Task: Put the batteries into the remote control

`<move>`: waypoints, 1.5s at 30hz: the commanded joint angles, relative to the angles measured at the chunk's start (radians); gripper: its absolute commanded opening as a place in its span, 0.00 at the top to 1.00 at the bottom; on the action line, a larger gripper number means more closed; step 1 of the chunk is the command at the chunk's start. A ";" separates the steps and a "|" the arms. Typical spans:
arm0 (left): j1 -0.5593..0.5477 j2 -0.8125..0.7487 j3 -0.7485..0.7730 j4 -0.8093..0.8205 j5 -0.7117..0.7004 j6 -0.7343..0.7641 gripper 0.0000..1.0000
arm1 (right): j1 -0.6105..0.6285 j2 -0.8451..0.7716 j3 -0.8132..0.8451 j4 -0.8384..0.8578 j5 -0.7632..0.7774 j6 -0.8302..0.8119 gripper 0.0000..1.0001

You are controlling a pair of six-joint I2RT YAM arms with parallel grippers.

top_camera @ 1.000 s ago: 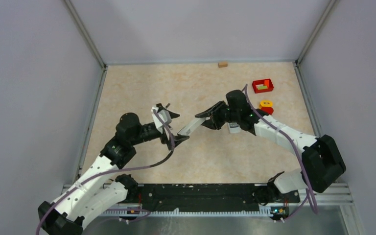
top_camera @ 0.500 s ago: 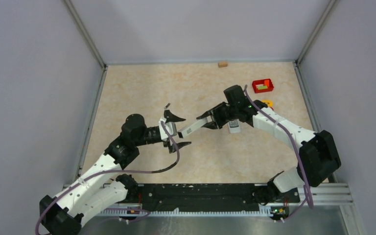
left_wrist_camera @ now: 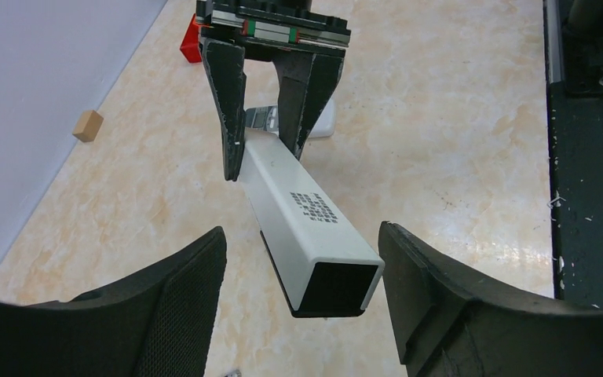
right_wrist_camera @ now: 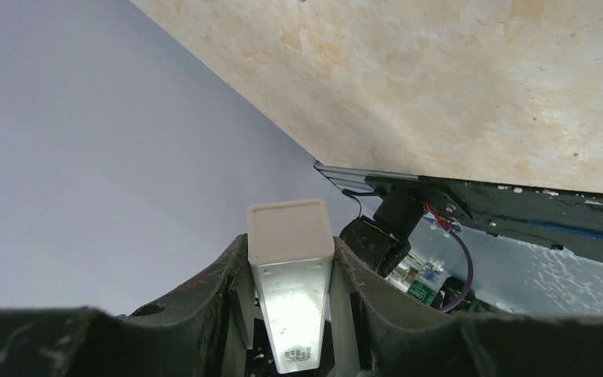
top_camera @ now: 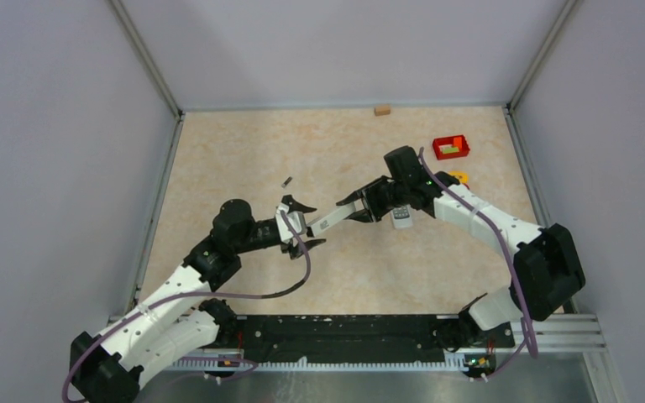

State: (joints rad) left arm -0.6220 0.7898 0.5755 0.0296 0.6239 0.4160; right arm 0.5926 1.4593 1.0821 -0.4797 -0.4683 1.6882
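I can see my right gripper pinching the white bar by its sides, so I will take the dark open end (left_wrist_camera: 335, 289) with my left gripper before my right gripper turns and regrips.
My right gripper (top_camera: 351, 209) is shut on the far end of a long white bar (top_camera: 327, 220) with a small printed label and holds it above the table. The bar's dark open end (left_wrist_camera: 336, 289) lies between the fingers of my left gripper (top_camera: 309, 225), which is open, with a gap on each side. The remote control (top_camera: 401, 217), a small white handset, lies on the table under the right arm, partly hidden behind the right gripper's fingers (left_wrist_camera: 233, 102). One small dark battery (top_camera: 286, 180) lies on the table beyond the left gripper.
A red box (top_camera: 451, 147) holding a green piece stands at the back right. A yellow and red ring (top_camera: 458, 178) is near it. A small wooden block (top_camera: 381, 109) lies against the back wall. Grey walls enclose the table, and a black rail (top_camera: 344, 336) runs along the near edge.
My left gripper has moved in around the bar's near end and its jaws have narrowed. The right arm first pulled back and lowered the bar flatter, then stayed still.
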 commanded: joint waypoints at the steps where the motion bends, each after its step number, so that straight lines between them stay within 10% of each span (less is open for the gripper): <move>1: -0.005 0.009 -0.005 0.057 -0.006 0.022 0.27 | -0.010 -0.052 0.012 0.031 -0.039 0.026 1.00; 11: -0.004 0.004 -0.042 0.149 -0.026 0.035 0.50 | -0.010 -0.060 0.001 0.039 -0.055 0.032 1.00; 45: -0.043 -0.017 -0.039 0.239 -0.073 0.100 0.28 | -0.011 -0.069 -0.038 0.060 -0.137 0.110 1.00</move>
State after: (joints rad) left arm -0.6556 0.7769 0.4908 0.2104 0.5583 0.5049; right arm 0.5842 1.4143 1.0531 -0.4500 -0.5701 1.7824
